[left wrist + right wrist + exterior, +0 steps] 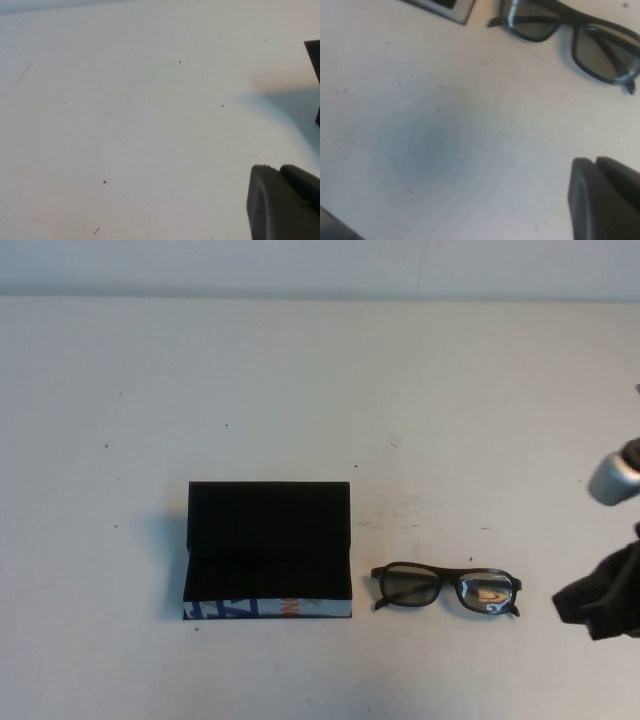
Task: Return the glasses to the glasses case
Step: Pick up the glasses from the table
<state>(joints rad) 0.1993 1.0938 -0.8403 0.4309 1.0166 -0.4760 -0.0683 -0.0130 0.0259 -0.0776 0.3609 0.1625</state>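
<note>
The robot's right gripper will next go to the bridge (449, 576) (567, 20) between the lenses of the black-rimmed glasses and close there.
The glasses case (268, 550) lies open left of the table's middle, black lid raised, black lining showing, and the white band with blue and orange marks facing me. The black-rimmed glasses (452, 583) lie on the table just right of it, arms folded. My right gripper (600, 600) hovers at the right edge, right of the glasses, shut and empty. In the right wrist view its fingertips (597, 167) sit short of the glasses (568, 26) and a case corner (445, 7). My left gripper (277, 170) is shut over bare table, with the case edge (314, 60) beyond it. It is outside the high view.
The white table (300, 390) carries only small dark specks and faint scuffs. A pale wall (320, 265) runs along the table's far edge.
</note>
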